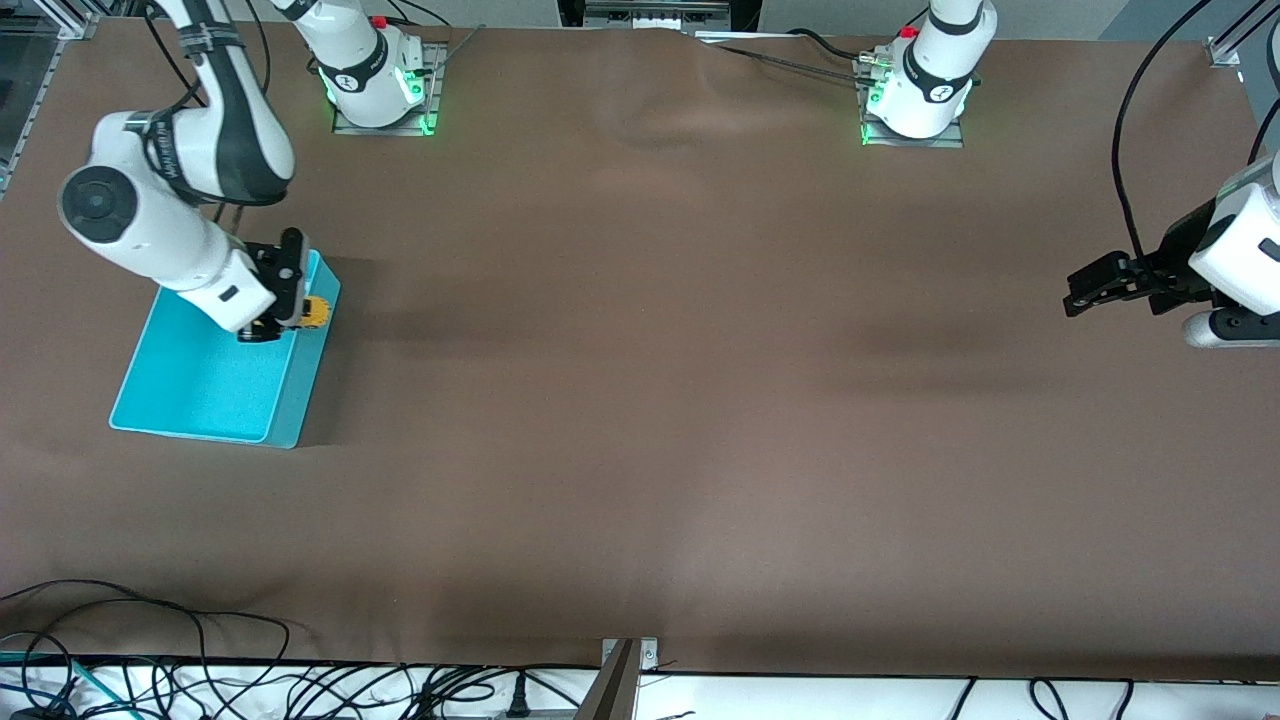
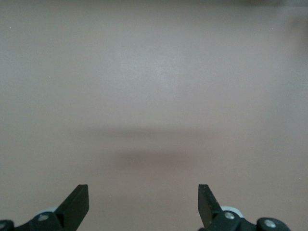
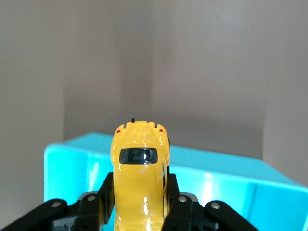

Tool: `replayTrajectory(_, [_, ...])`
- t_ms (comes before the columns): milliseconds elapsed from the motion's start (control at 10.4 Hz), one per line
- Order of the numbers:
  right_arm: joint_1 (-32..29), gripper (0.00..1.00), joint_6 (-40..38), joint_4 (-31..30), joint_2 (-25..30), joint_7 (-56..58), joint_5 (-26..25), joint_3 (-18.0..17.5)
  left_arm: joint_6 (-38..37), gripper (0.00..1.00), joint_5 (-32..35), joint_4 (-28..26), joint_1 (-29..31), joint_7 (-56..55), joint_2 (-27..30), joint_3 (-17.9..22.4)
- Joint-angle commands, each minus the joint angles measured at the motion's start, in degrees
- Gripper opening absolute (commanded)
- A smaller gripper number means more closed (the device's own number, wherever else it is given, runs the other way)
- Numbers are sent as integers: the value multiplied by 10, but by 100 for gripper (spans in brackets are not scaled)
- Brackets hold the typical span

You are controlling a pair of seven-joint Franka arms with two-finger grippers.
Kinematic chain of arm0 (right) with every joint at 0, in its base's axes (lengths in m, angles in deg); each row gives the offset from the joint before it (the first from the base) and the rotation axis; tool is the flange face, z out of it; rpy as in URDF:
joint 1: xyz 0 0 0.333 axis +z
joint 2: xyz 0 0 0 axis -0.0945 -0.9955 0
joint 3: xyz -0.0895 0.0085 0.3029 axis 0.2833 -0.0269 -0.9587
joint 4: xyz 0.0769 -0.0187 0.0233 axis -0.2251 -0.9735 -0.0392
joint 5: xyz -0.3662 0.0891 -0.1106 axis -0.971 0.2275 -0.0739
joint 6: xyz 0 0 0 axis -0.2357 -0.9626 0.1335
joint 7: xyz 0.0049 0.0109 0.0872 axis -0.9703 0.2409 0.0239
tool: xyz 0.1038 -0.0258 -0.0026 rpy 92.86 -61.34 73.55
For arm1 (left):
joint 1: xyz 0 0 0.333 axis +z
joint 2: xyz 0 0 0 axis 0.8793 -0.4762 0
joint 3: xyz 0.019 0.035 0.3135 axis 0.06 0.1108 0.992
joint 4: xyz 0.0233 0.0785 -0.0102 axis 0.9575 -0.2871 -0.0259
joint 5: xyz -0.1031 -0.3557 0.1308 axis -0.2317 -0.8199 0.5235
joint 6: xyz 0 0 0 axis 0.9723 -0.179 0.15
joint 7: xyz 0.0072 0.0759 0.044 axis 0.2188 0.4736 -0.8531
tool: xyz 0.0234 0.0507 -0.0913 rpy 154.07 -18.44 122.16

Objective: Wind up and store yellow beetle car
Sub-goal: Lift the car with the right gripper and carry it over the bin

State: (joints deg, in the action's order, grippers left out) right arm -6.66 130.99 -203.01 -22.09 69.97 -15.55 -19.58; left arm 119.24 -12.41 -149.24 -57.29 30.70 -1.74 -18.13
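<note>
My right gripper is going to release the yellow beetle car on the bottom of the turquoise bin, toward the end (image 1: pixel 234 311) opposite the black cables. The car now hangs over the bin's rim.
The yellow beetle car (image 3: pixel 139 173) is clamped between the black fingers of my right gripper (image 3: pixel 140 192), which is shut on its sides. In the front view the yellow beetle car (image 1: pixel 316 312) hangs over the rim of the turquoise bin (image 1: pixel 200 385) at the right arm's end of the table, held by the right gripper (image 1: pixel 290 318). My left gripper (image 1: pixel 1085 292) waits over bare table at the left arm's end. Its fingers (image 2: pixel 77 204) stand wide apart with nothing between them.
The turquoise bin (image 3: pixel 226 178) lies under the held car, its inside bare as far as it shows. Brown table covering stretches between the two arms. Loose black cables (image 1: pixel 200 680) lie along the table edge nearest the front camera.
</note>
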Motion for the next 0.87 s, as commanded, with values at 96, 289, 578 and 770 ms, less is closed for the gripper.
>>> replayTrajectory(96, [-90,0,-11,1,-2,201,-12,-9,1,100,-13,2,4,14,2,0])
replayTrajectory(289, [-144,0,15,-4,-32,281,-27,-9,1,100,-13,2,4,14,2,0])
replayTrajectory(578, [-210,0,47,-24,-64,406,-26,-37,1,100,-13,2,4,14,2,1])
replayTrajectory(770, [-222,0,71,-57,-63,438,-26,-49,1,100,-13,2,4,14,2,1])
